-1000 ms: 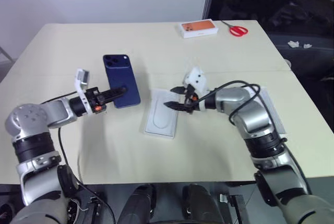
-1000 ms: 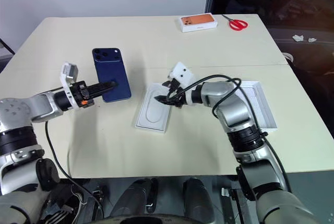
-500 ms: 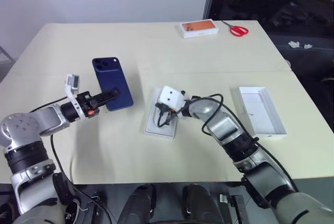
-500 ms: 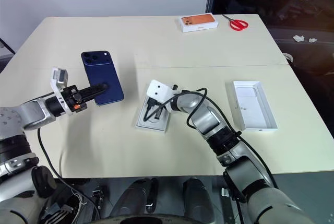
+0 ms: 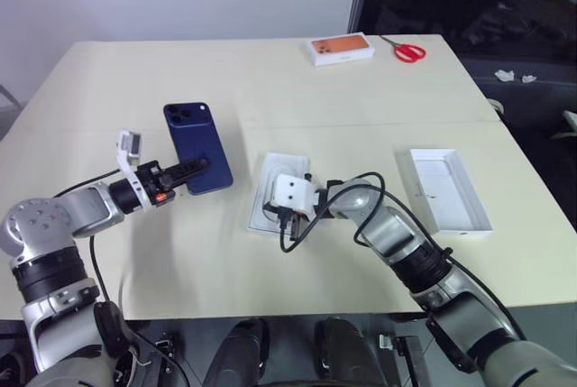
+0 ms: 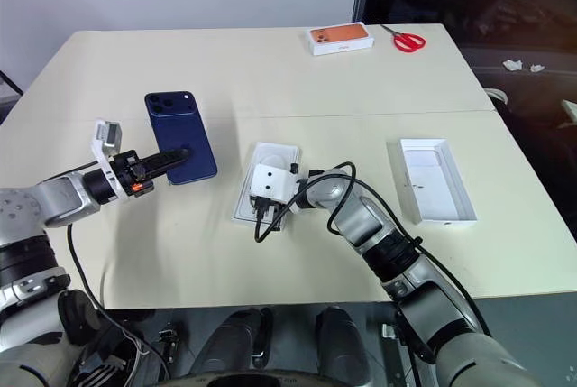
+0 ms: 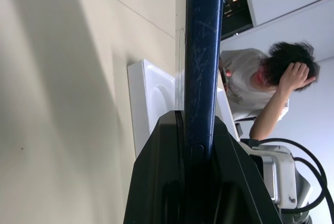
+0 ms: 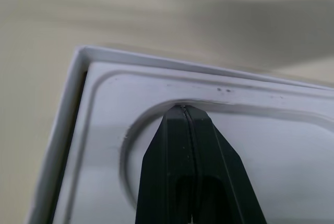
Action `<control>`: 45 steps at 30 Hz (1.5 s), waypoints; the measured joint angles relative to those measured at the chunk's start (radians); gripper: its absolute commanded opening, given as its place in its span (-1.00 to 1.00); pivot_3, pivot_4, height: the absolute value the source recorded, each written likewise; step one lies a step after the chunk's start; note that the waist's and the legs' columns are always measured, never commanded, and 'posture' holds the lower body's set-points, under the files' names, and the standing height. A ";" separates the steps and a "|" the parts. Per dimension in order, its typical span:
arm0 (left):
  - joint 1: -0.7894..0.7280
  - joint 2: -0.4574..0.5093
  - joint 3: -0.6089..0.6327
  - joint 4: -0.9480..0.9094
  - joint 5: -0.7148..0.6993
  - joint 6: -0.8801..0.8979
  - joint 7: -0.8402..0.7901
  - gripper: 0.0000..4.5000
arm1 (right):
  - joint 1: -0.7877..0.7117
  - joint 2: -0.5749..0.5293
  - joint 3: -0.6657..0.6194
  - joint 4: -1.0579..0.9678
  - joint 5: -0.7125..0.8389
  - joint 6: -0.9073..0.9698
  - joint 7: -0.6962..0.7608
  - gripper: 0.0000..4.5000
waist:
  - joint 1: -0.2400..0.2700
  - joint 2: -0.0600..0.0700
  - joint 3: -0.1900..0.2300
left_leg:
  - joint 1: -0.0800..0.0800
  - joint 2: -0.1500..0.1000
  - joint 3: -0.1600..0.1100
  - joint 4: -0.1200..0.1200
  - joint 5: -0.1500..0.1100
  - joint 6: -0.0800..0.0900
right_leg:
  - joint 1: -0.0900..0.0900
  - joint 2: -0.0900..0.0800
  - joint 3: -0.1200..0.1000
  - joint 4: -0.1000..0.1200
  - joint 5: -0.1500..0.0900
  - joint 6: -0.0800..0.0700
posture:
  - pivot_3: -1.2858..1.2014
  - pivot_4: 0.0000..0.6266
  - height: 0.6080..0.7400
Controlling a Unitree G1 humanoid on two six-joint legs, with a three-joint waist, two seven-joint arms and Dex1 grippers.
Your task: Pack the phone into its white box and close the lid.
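Observation:
I can see the white box is crooked, with my right gripper's shut fingers in its hollow, so I will grip the box's near side (image 5: 260, 228) with my right gripper and square the box before packing.
The dark navy phone (image 5: 196, 145) is held roughly flat above the table on the left, back up, camera cluster at its far end. My left gripper (image 5: 193, 170) is shut on its lower edge, and the left wrist view shows the phone (image 7: 201, 51) edge-on between the fingers. The white box (image 5: 287, 167) lies open at the table's centre. My right gripper (image 8: 185, 108) is shut and holds nothing; its tips rest in the oval recess of the white insert (image 8: 292, 145). The lid (image 5: 449, 190) lies open side up on the right, away from both grippers.
A small orange-topped box (image 5: 343, 48) and red scissors (image 5: 411, 50) lie at the table's far edge. A person (image 7: 266, 88) appears in the left wrist view beyond the table. A black cable loops off my right wrist beside the white box.
My right gripper has shut and swung down and left, from above the box's right edge onto its insert, uncovering the lid. The left gripper has kept the phone almost still.

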 measured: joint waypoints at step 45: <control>-0.016 0.002 -0.020 0.008 0.000 -0.033 0.005 -1.00 | 0.029 -0.115 0.034 -0.160 0.133 0.141 0.195 0.01 | 0.003 0.000 0.000 | 0.000 0.000 0.000 0.001 -0.001 0.002 | 0.000 -0.001 0.000 0.000 0.000 0.000 | 0.03 -0.52 1.00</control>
